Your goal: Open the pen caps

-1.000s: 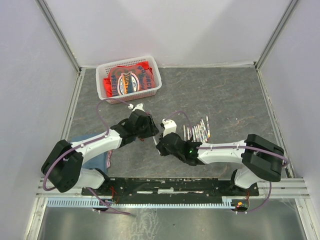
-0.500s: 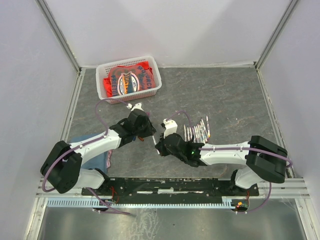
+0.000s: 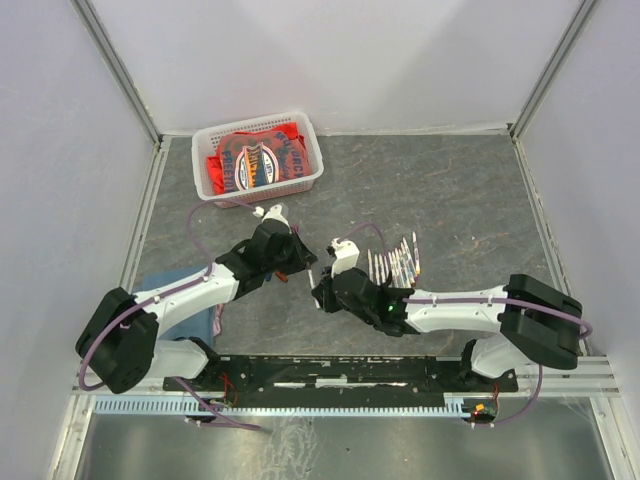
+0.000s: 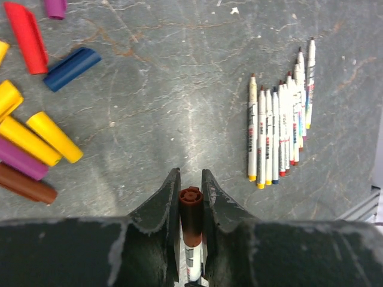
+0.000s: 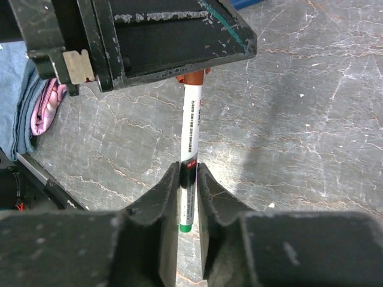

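My right gripper needs to move closer to the brown cap and close on the pen's body [image 5: 190, 146] before pulling, because it is still slightly open around the pen's body near its green end.
My left gripper [image 4: 190, 173] is shut on the brown cap [image 4: 191, 206] of a white pen. My right gripper [image 5: 188, 167] is slightly open around that same pen's barrel [image 5: 190, 128], near its green end. The cap is on the pen. In the top view the two grippers, left [image 3: 300, 262] and right [image 3: 322, 290], meet at the table's middle with the pen between them. Loose caps lie on the table in the left wrist view: red [image 4: 27, 37], blue [image 4: 72, 69], purple [image 4: 55, 7], yellow [image 4: 54, 136], brown [image 4: 27, 185]. Several uncapped pens [image 4: 281, 134] lie in a row.
A white basket [image 3: 312, 150] holding a red printed cloth [image 3: 255, 160] stands at the back left. A blue cloth [image 3: 185, 300] lies near the left arm's base. The pen row [image 3: 395, 262] lies right of the grippers. Walls enclose the table.
Both arms have shifted slightly with the same pen still between them. The brown cap stays on the barrel.
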Controlling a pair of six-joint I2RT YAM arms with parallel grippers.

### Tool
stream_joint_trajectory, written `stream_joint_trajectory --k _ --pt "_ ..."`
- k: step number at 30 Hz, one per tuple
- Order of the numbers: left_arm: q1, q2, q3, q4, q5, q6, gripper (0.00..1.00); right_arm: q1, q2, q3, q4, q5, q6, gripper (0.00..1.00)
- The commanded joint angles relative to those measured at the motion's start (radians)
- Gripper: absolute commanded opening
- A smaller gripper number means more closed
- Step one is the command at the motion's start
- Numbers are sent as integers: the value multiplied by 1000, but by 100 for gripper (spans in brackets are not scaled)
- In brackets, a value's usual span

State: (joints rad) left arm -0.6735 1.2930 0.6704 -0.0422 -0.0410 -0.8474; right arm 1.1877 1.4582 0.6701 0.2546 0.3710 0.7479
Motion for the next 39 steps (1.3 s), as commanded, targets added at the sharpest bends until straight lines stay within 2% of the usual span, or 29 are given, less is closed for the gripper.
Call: stream_joint_trajectory --k 1,20,22,24,26,27,34,36,39 --pt "8 -26 -15 119 76 37 3 6 -66 -14 34 38 -14 26" --pt "8 -15 -25 203 209 40 3 -12 -67 6 6 49 -35 26" --pt "8 -15 -20 203 212 40 3 -14 -69 5 6 50 -35 25" --pt "7 -12 -15 197 205 41 3 -16 -70 1 10 52 -34 19" --pt "7 1 -2 177 186 41 3 -16 -63 2 0 62 -41 4" --pt "8 13 9 163 170 39 3 -16 -55 9 -14 69 -47 2" --pt "8 123 124 46 -3 -46 3 -16 28 35 -80 141 -77 1" --pt "8 138 144 39 -80 -87 3 -17 58 57 -119 168 -78 1" --pt "6 178 185 62 -116 -131 3 -16 107 82 -158 183 -83 1"
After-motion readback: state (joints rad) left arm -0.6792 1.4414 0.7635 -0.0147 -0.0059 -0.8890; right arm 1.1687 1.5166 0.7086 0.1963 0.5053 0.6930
